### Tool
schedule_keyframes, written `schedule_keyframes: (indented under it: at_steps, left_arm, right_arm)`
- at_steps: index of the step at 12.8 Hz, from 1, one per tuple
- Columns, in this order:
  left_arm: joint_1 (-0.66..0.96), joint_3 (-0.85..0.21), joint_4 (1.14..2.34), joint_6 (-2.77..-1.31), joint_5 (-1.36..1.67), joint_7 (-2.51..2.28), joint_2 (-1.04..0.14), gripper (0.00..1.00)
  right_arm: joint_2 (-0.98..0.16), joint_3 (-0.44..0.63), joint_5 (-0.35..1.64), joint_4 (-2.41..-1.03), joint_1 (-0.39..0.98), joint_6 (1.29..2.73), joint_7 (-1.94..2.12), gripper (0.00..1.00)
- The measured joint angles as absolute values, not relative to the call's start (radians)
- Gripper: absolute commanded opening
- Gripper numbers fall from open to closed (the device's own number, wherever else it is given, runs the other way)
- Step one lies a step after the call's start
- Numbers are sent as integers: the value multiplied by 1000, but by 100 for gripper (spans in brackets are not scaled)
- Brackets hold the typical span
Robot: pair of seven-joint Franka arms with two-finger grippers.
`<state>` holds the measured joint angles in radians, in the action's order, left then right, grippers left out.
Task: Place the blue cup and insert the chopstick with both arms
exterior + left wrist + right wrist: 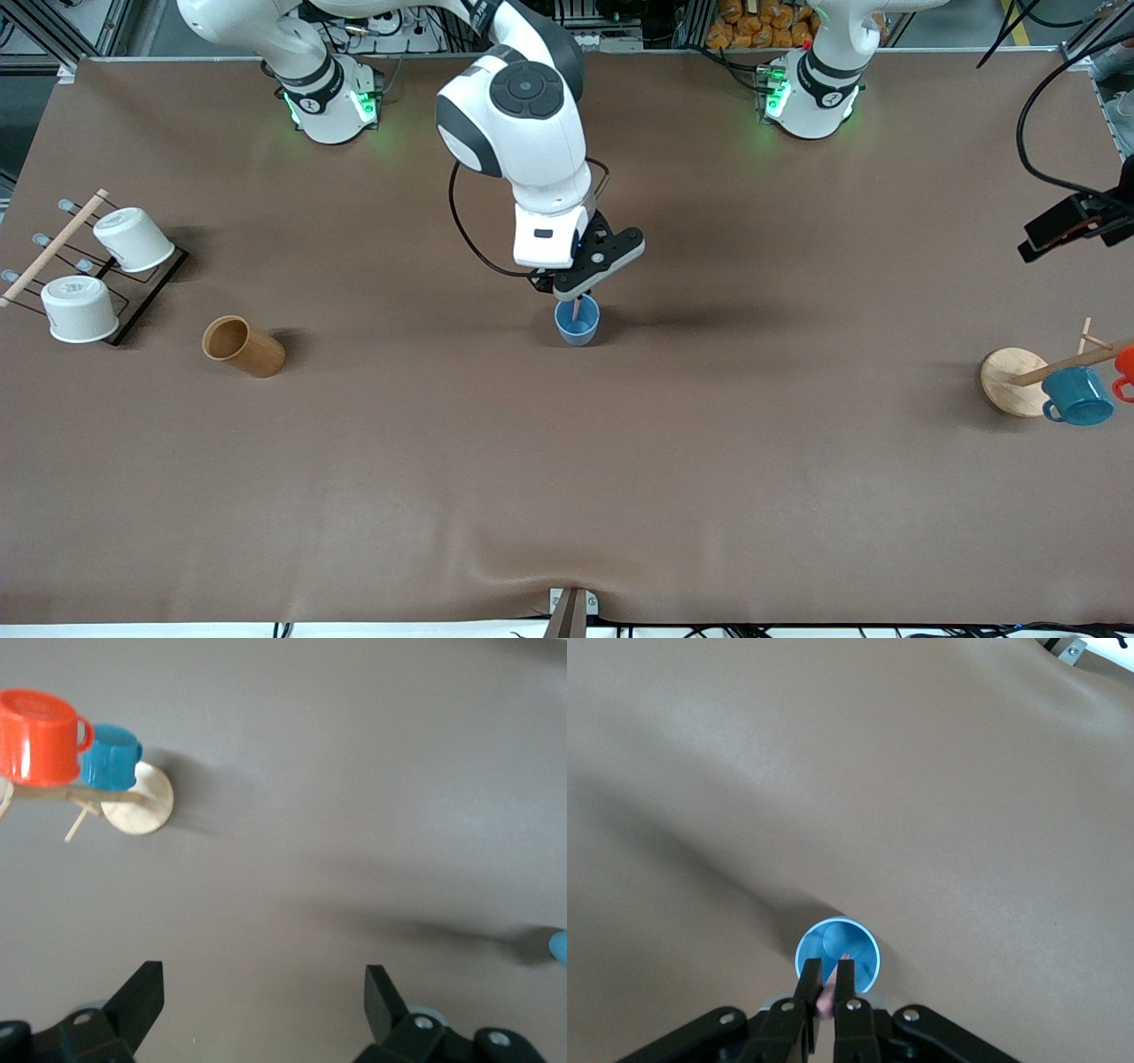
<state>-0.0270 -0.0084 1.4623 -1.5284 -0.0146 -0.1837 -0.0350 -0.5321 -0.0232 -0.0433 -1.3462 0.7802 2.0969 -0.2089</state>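
My right gripper is to let go of the pale-pink chopstick inside the blue cup, leaning on its rim [598,313] [802,934] toward the teal mug.
The blue cup [577,322] stands upright on the brown table near its middle; it also shows in the right wrist view [838,953]. My right gripper [576,297] is right over the cup, shut on the pale-pink chopstick [577,309], whose lower end dips into the cup's mouth. In the right wrist view the right gripper [829,974] holds the pink chopstick [829,999] between its fingers above the cup's opening. My left gripper [262,992] is open and empty, up above the table near the left arm's end, where it waits; in the front view it shows at the frame's edge [1063,226].
A brown wooden cup [243,346] stands upright toward the right arm's end. A rack with two white cups [80,270] stands beside it. A wooden stand [1014,381] with a teal mug [1078,395] and an orange mug [40,735] is at the left arm's end.
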Motion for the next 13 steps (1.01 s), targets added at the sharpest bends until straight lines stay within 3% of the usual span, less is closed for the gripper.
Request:
schedule_keyframes:
  at_steps: [9,13]
  left_arm:
    - [-45,-23,1467,-1510,-11,-184,-7,100]
    - [-47,-24,1467,-1511,-10,-184,-6,100]
  right_arm:
    - [-535,-23,-112,-1436,821,2177,-209,1]
    - [-535,-23,-119,-1465,836,2203,-209,11]
